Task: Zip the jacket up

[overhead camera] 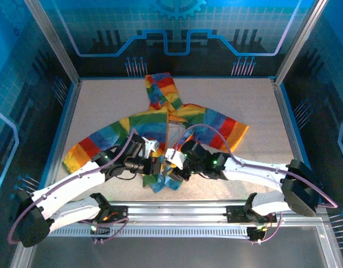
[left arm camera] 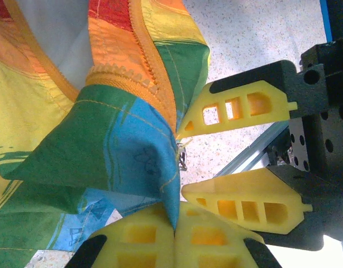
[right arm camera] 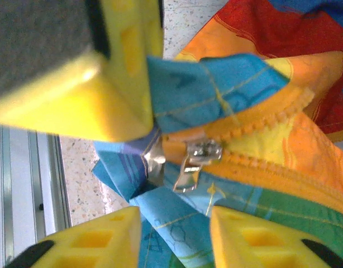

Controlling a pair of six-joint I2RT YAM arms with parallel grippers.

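Next, my right gripper moves up and pinches the metal pull tab point(right arm camera: 186, 177) before zipping, since its fingers are open and empty short of the slider.
The rainbow-striped jacket point(overhead camera: 160, 120) lies spread on the table, hood toward the far side. Both grippers meet at its bottom hem. My left gripper point(left arm camera: 174, 223) is shut on the blue hem corner beside the orange zipper point(left arm camera: 152, 84). In the right wrist view the metal zipper slider point(right arm camera: 200, 151) sits at the bottom end of the orange teeth, its pull tab point(right arm camera: 185, 174) hanging down. My right gripper point(right arm camera: 174, 234) is open just below the slider, with nothing between its fingers point(right arm camera: 261, 240). In the top view the left gripper point(overhead camera: 155, 165) and right gripper point(overhead camera: 175, 162) almost touch.
A speckled table point(overhead camera: 244, 106) is bounded by blue-edged walls. A metal rail point(overhead camera: 177, 212) runs along the near edge behind the hem. The jacket sleeves point(overhead camera: 85, 151) stretch left and right of the arms.
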